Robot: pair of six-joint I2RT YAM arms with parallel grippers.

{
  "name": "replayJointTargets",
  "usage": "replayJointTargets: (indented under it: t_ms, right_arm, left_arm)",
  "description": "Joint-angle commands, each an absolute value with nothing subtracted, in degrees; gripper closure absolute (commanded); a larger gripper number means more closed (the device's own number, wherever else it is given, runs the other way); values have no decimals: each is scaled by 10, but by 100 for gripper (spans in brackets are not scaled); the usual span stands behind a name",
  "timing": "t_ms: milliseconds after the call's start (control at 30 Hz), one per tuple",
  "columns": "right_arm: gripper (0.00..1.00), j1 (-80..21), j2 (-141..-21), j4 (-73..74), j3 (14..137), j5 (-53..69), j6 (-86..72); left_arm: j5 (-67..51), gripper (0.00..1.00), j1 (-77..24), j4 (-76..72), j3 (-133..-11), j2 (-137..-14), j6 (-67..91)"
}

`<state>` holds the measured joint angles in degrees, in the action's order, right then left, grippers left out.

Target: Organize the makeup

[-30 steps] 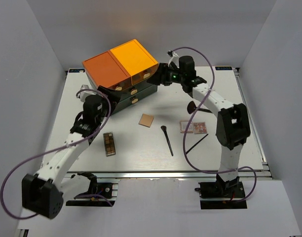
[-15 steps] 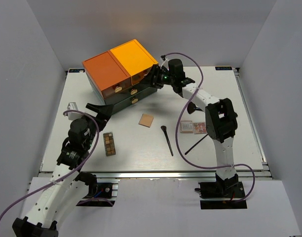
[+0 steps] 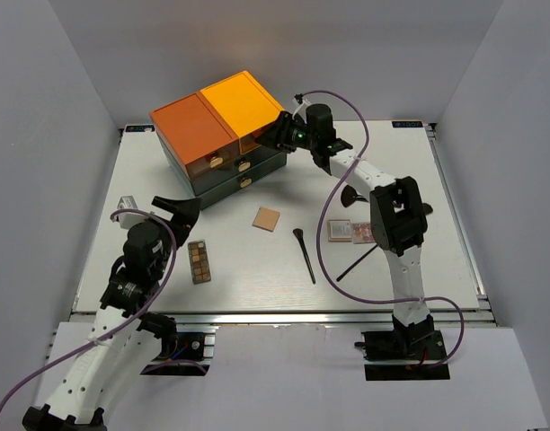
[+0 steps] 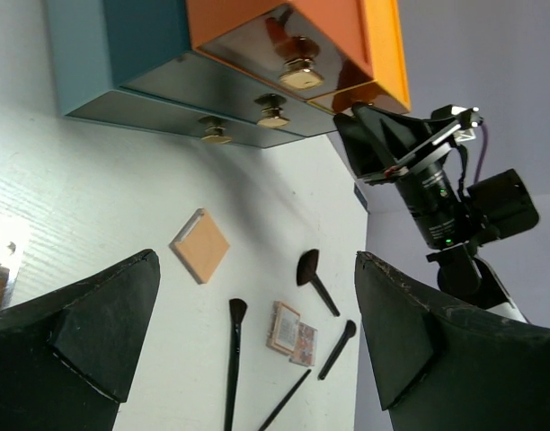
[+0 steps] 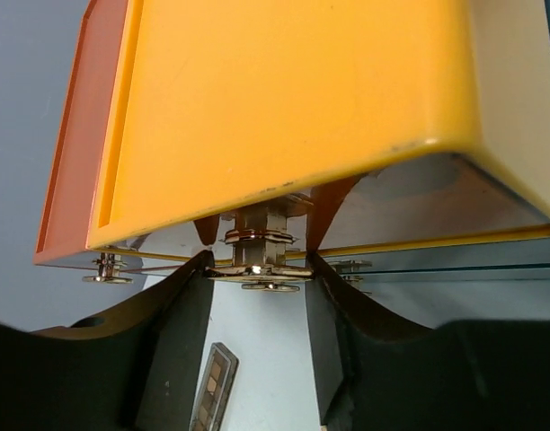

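Observation:
The brown eyeshadow palette is next for my left gripper, which should move over to it and close on the palette's long sides [image 3: 199, 262] around its middle.
The makeup lies on the white table: a brown eyeshadow palette [image 3: 199, 261], a tan compact [image 3: 268, 218], a black-handled brush [image 3: 304, 254], a pink palette [image 3: 351, 232] and a thin brush [image 3: 358, 261]. My left gripper [image 3: 181, 208] hovers open and empty, left of the compact and above the brown palette. Its wrist view shows the compact [image 4: 201, 245], a brush [image 4: 232, 359] and the pink palette [image 4: 291, 332] between its fingers [image 4: 77, 341]. My right gripper [image 3: 279, 135] is at the yellow drawer's front, its fingers [image 5: 181, 314] pressed on both sides of the brass knob [image 5: 257, 251].
The dark-green drawer box [image 3: 221, 126] with orange and yellow tops stands at the back left, its lower drawers closed. A wide fan brush [image 3: 351, 195] lies partly under the right arm.
The left arm has drawn back from the drawer box toward the near left, its gripper opened wide. The right gripper has shifted left onto the yellow drawer's knob and narrowed round it.

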<state>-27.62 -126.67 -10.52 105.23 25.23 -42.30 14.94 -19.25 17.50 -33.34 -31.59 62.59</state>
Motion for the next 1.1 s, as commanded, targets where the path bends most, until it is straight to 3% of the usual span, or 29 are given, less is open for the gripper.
replayJointTargets:
  t_ms: [0,33,100,267,467,700,833,933,1067]
  right_arm:
    - [53,-270,-1273,-165,1083,229,-413]
    - [58,-269,-1270,-169,1078,231,-413]
    - [57,-266,-1264,-177,1059,231,-412]
    - [39,-258,-1259,-185,1049,219,-419]
    - [39,-249,-1272,-187,1072,207,-426]
    - [53,-245,-1279,-197,1077,214,-425]
    - [74,-244,-1263,-203,1056,226,-424]
    - [83,-238,-1225,-209,998,245,-423]
    - [83,-222,-1146,-240,865,257,-420]
  left_arm:
    - [167,2,-192,197,-327,-308,629]
    - [169,2,-192,198,-326,-308,629]
    - [171,2,-192,201,-325,-308,629]
    - [168,2,-192,197,-317,-307,635]
    - [163,2,-192,188,-316,-310,632]
    - [153,2,-192,178,-312,-318,633]
    - [153,2,-192,183,-315,-321,632]
    - [156,2,-192,187,-314,-319,634]
    - [156,2,-192,194,-299,-313,650]
